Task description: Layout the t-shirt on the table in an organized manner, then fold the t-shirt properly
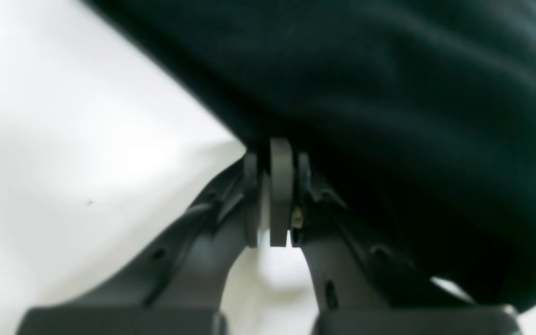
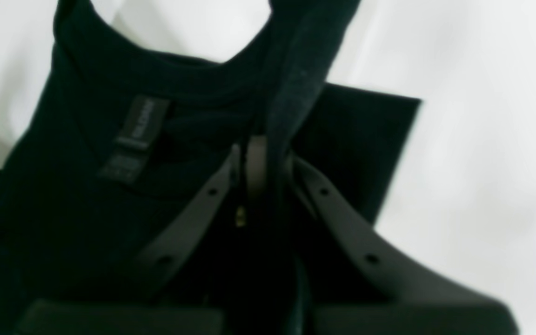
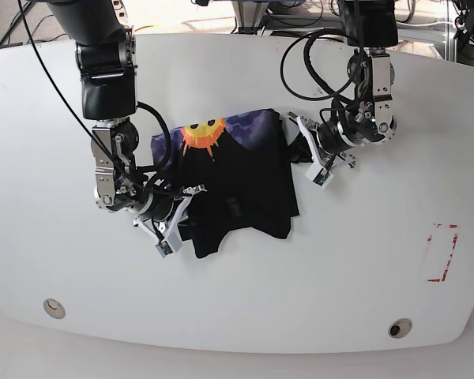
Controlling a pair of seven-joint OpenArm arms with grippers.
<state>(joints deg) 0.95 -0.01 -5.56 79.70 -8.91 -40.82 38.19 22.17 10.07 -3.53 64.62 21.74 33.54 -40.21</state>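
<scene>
The robot's right gripper pinches a raised fold beside the collar, so it should open and take the t-shirt by its side edge farther from the collar (image 2: 297, 279).
The black t-shirt (image 3: 245, 181) lies crumpled in the middle of the white table (image 3: 340, 268), with a yellow-orange sun print (image 3: 203, 134) and a purple patch showing at its far edge. My left gripper (image 3: 295, 142) is at the shirt's right side. In the left wrist view its jaws (image 1: 279, 149) are shut on the edge of the t-shirt (image 1: 389, 93). My right gripper (image 3: 188, 197) sits at the shirt's near-left part. In the right wrist view it (image 2: 261, 144) is shut on a raised fold of the t-shirt (image 2: 63, 186), beside the collar and its neck label (image 2: 135, 137).
A red dashed rectangle (image 3: 442, 253) marks the table at the right. Round holes sit near the front edge at the left (image 3: 54, 307) and the right (image 3: 399, 328). Black cables (image 3: 308, 55) loop from both arms at the back.
</scene>
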